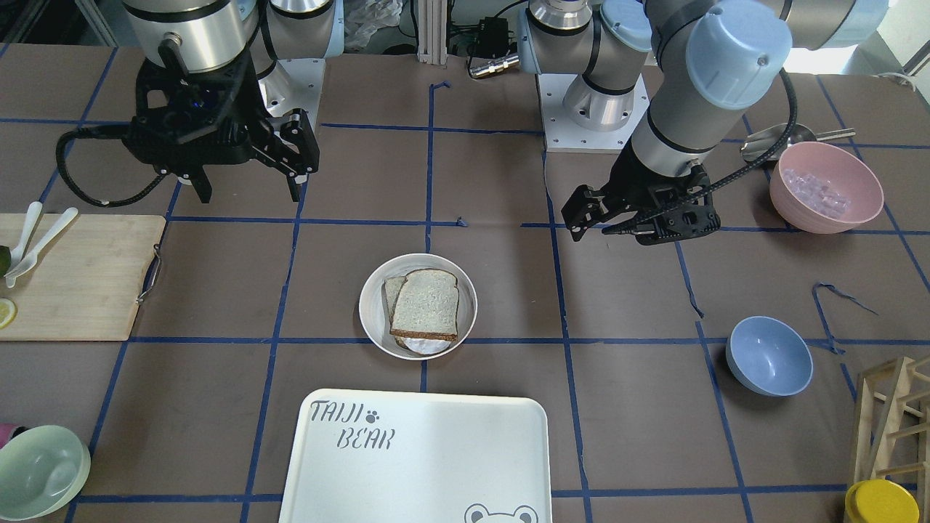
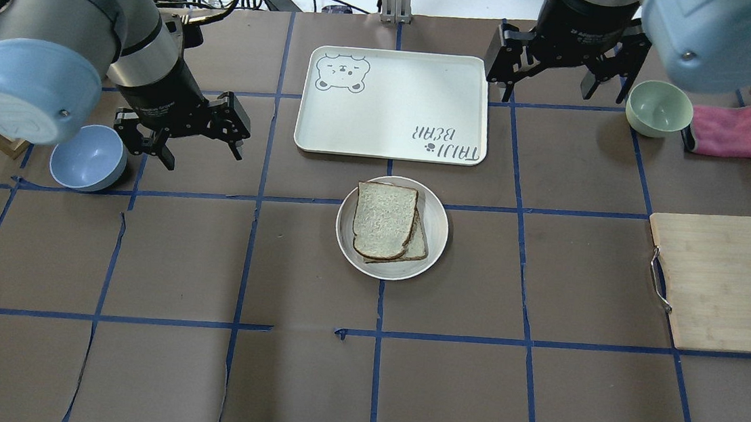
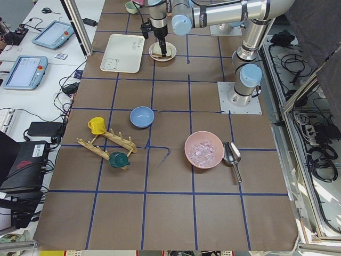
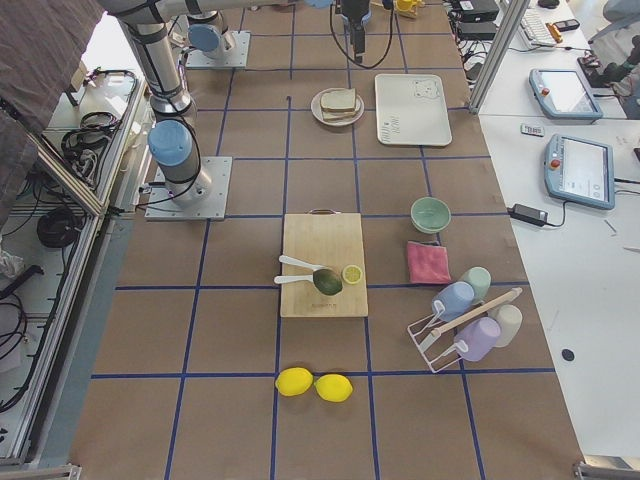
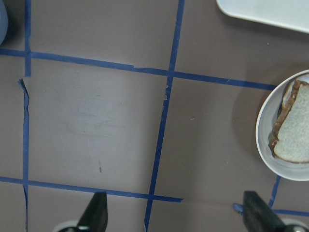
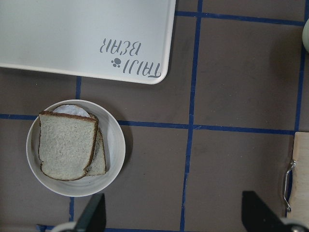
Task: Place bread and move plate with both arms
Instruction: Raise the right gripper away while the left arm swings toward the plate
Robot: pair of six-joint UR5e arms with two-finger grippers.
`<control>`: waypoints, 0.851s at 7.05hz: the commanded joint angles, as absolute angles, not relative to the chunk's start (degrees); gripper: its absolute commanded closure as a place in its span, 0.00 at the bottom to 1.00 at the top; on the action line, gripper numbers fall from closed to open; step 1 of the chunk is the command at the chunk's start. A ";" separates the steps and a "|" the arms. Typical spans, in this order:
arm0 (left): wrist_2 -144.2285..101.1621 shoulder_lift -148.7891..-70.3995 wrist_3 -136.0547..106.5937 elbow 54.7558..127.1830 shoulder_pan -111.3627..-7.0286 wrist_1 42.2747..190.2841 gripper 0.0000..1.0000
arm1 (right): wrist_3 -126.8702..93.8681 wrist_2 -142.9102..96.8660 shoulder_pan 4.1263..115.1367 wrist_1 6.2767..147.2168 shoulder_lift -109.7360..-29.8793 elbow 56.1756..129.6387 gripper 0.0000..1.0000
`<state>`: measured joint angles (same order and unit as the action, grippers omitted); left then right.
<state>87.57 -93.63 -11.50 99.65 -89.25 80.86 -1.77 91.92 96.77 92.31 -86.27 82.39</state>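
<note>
The rim of the round off-white plate (image 1: 476, 299) (image 5: 257, 139), at its side toward the blue bowl, should be gripped next by my left gripper.
The bread (image 2: 383, 220) lies on top of a second slice in the round off-white plate (image 2: 435, 223) at the table's middle. It also shows in the front view (image 1: 427, 303) on the plate (image 1: 370, 305). My left gripper (image 2: 202, 155) is open and empty, hovering left of the plate, apart from it. Its wrist view shows the plate (image 5: 270, 145) and the bread (image 5: 294, 137) at the right edge. My right gripper (image 2: 549, 95) is open and empty, high beyond the tray's right end. Its wrist view shows the bread (image 6: 65, 151) on the plate (image 6: 118, 150) below left.
The white "TAIJI BEAR" tray (image 2: 391, 103) lies just beyond the plate. A blue bowl (image 2: 88, 157) sits beside my left arm. A pale green bowl (image 2: 658, 108) and a pink cloth (image 2: 726, 131) are near my right gripper. A wooden cutting board (image 2: 716, 281) is at the right.
</note>
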 commanded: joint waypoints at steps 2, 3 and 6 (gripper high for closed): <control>87.28 -96.32 -16.24 108.95 -93.07 66.15 0.00 | 6.15 92.10 95.71 91.50 -87.10 82.18 0.00; 87.10 -97.11 -16.35 109.85 -93.95 63.14 0.00 | 6.24 91.41 93.71 91.58 -87.10 82.35 0.00; 84.75 -101.76 -15.91 110.13 -97.55 58.65 0.07 | 5.98 90.45 91.85 85.66 -88.85 83.06 0.00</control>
